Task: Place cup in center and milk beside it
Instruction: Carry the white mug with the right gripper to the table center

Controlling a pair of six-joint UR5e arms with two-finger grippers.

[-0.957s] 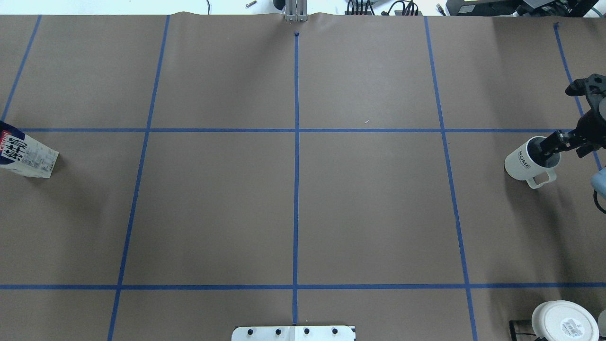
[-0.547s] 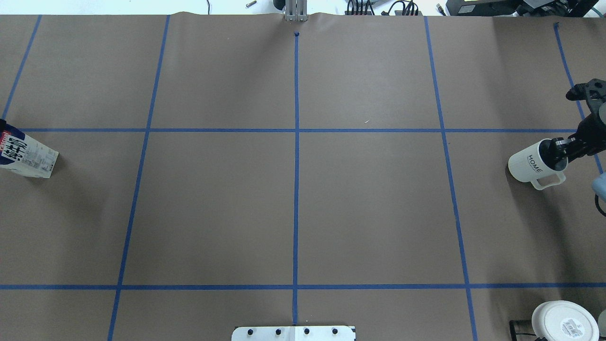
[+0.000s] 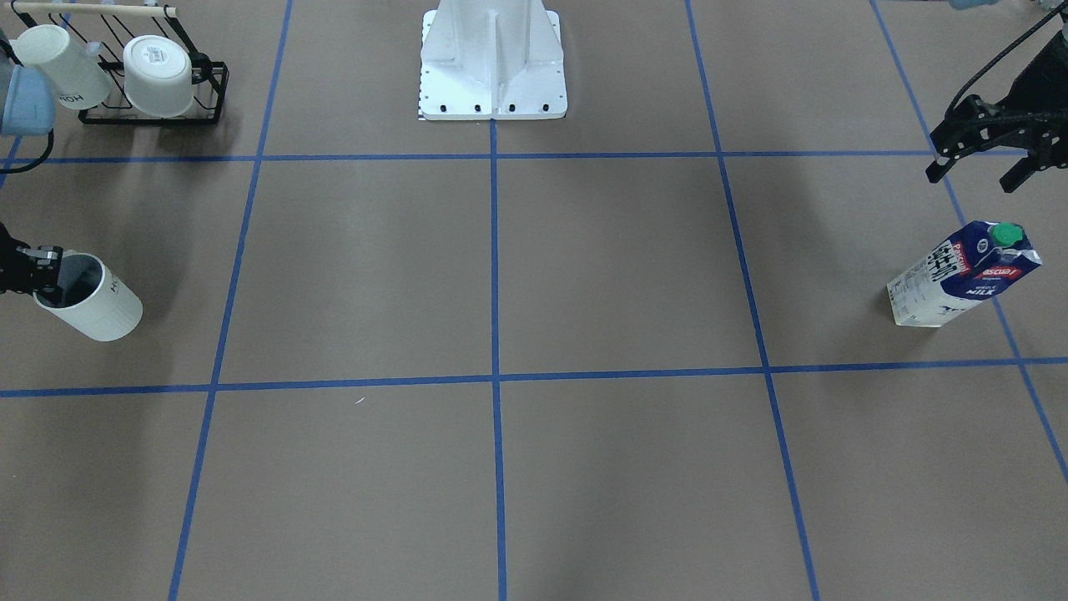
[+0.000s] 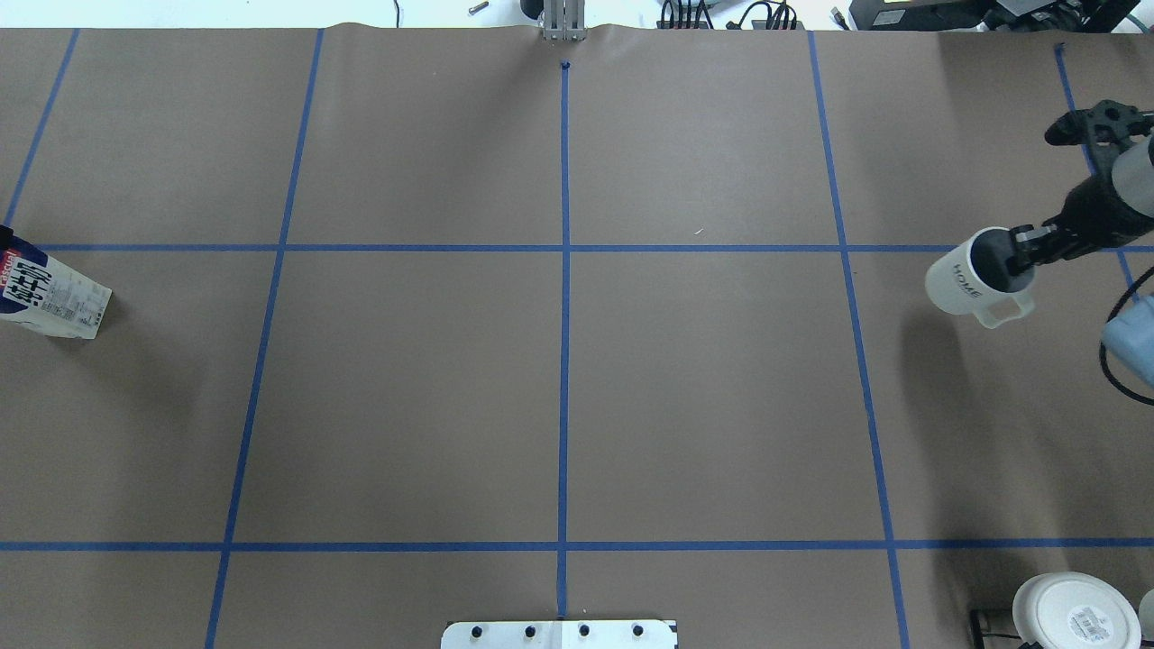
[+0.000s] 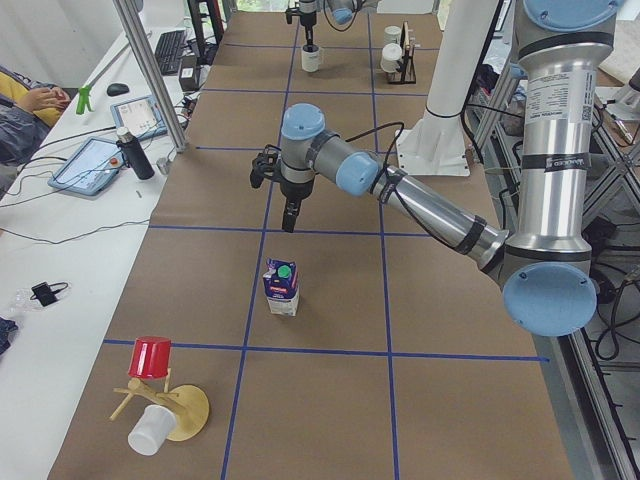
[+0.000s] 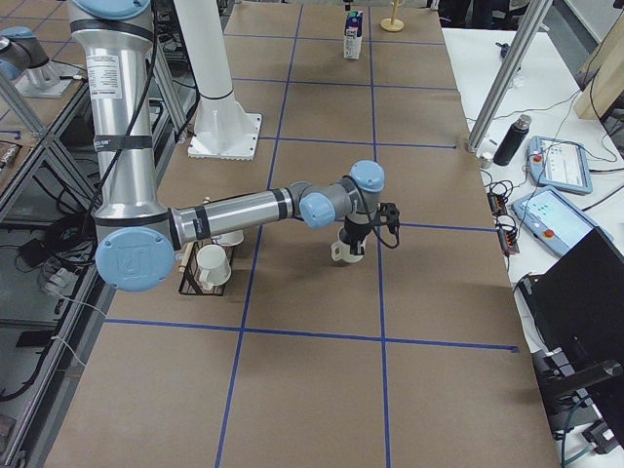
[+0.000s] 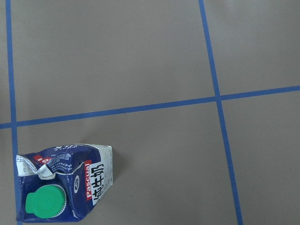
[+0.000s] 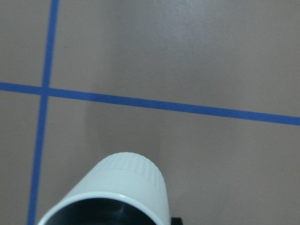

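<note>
The cup, now hanging upright above the table, will go down on the center crossing of the blue lines (image 3: 491, 391), set there by my right gripper.
The cup (image 4: 969, 281), white with "HOME" lettering, hangs upright above the table at the far right; its shadow lies apart from it. My right gripper (image 4: 1023, 248) is shut on its rim, one finger inside. The cup also shows in the front view (image 3: 92, 309) and in the right wrist view (image 8: 117, 192). The milk (image 4: 50, 297) stands at the far left edge, and in the front view (image 3: 964, 271). My left gripper (image 3: 974, 174) is open and empty, hovering on the robot's side of the milk (image 7: 65, 185). The center crossing (image 4: 565, 248) is bare.
A black rack with two white mugs (image 3: 150, 75) stands at the robot's near right corner, seen in the overhead view too (image 4: 1073, 613). The white robot base plate (image 3: 492, 100) sits at the table's near edge. A red cup on a wooden stand (image 5: 150, 360) is beyond the milk.
My right gripper has lifted the cup and carried it away from the robot and a little toward the table's middle. The milk has not moved.
</note>
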